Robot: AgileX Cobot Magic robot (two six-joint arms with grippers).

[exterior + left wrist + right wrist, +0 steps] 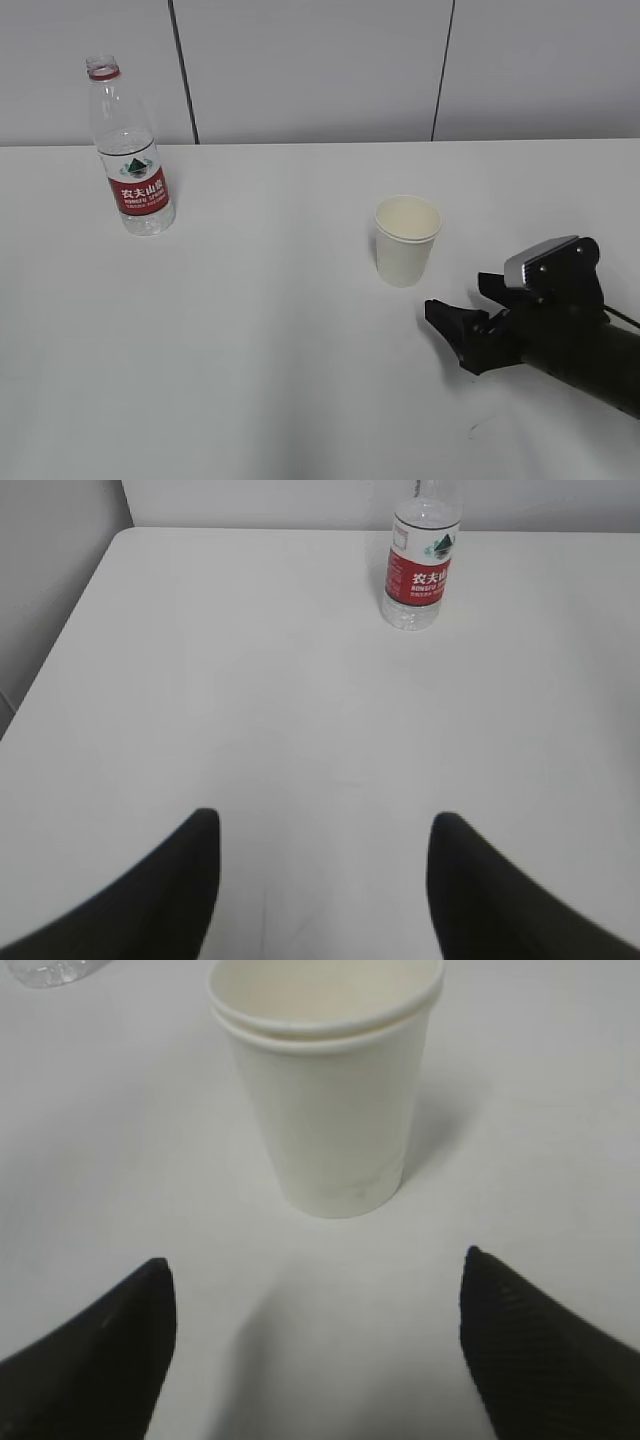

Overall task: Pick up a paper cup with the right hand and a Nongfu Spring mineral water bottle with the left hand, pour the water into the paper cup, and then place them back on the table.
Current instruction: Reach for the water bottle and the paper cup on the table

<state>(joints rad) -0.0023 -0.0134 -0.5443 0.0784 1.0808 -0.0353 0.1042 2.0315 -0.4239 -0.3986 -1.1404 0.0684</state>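
I should next use my right gripper to grab the paper cup by the middle of its body (403, 259) (332, 1122), below its rim.
The paper cup (406, 240) stands upright right of the table's middle; up close in the right wrist view (325, 1080) it looks like two nested cups, empty. The Nongfu Spring bottle (130, 150) stands upright at the far left, capless, with a red label; it also shows in the left wrist view (420, 565). My right gripper (458, 298) is open just short of the cup, low above the table, and in the right wrist view (318, 1275) its fingertips are wide apart with the cup ahead between them. My left gripper (325, 830) is open and empty, far short of the bottle; it is not in the exterior view.
The white table (260, 350) reaches back to a grey panelled wall. Its left edge and far left corner show in the left wrist view (70, 630).
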